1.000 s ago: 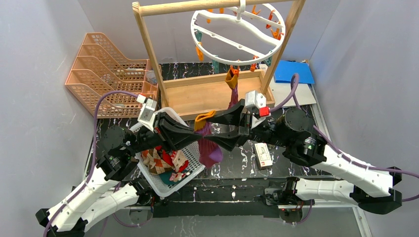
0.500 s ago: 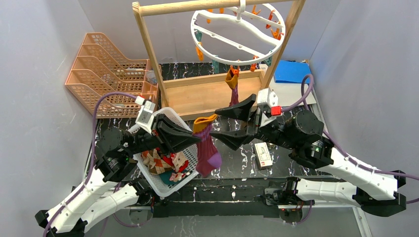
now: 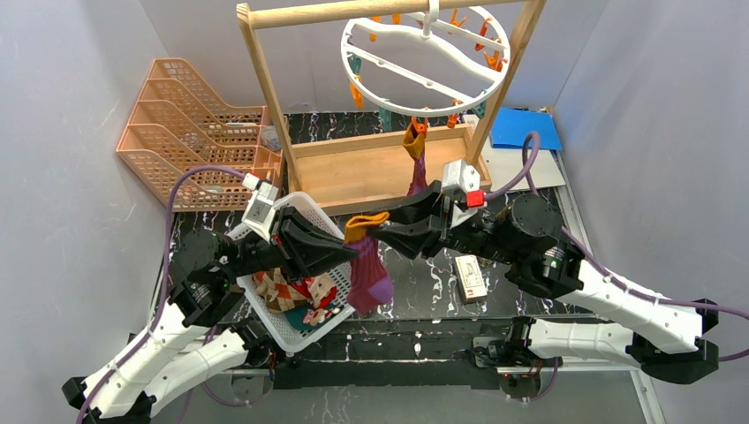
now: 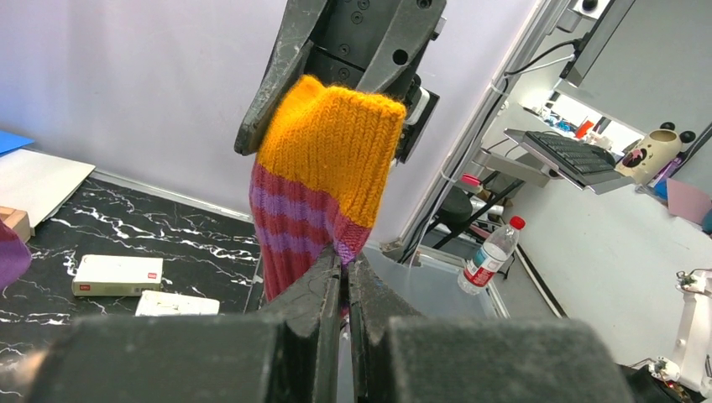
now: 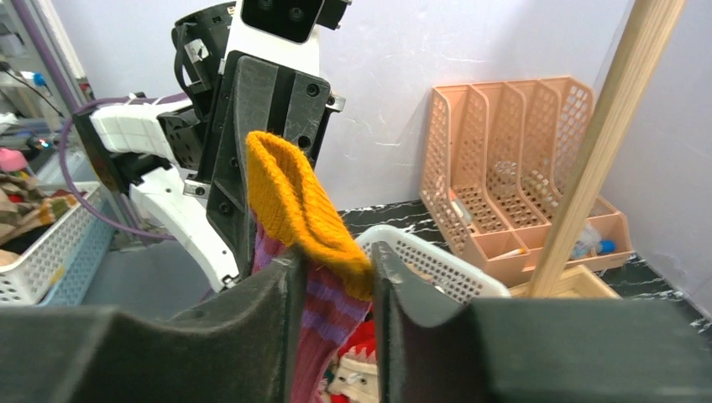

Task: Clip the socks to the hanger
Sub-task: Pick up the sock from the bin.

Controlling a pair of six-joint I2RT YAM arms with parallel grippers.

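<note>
I am pinching the sock's striped part below the orange cuff with my left gripper, so I need to open it and take the free corner of the orange cuff [image 4: 396, 111].
A maroon-purple striped sock [image 3: 369, 274] with an orange cuff hangs over the table, my left gripper [image 3: 351, 246] shut on its edge just below the cuff. The left wrist view shows those pads [image 4: 332, 273] pinched on the fabric [image 4: 323, 168]. My right gripper [image 3: 380, 231] faces it, open, one finger on each side of the cuff [image 5: 294, 201]; the cuff touches one finger [image 5: 386, 269]. A matching sock [image 3: 416, 159] hangs from an orange clip on the white round hanger [image 3: 424, 112]. More socks [image 3: 296, 291] lie in the white basket [image 3: 305, 200].
The hanger hangs from a wooden frame rack [image 3: 265, 88] that stands on a wooden tray [image 3: 371, 168]. A peach file organiser [image 3: 190, 124] is at the back left, a blue folder [image 3: 525, 128] at the back right, and a small white box [image 3: 471, 278] under the right arm.
The right gripper drew back to the right with wider jaws, then came back left and narrowed around the orange cuff. The left gripper kept its hold on the sock.
</note>
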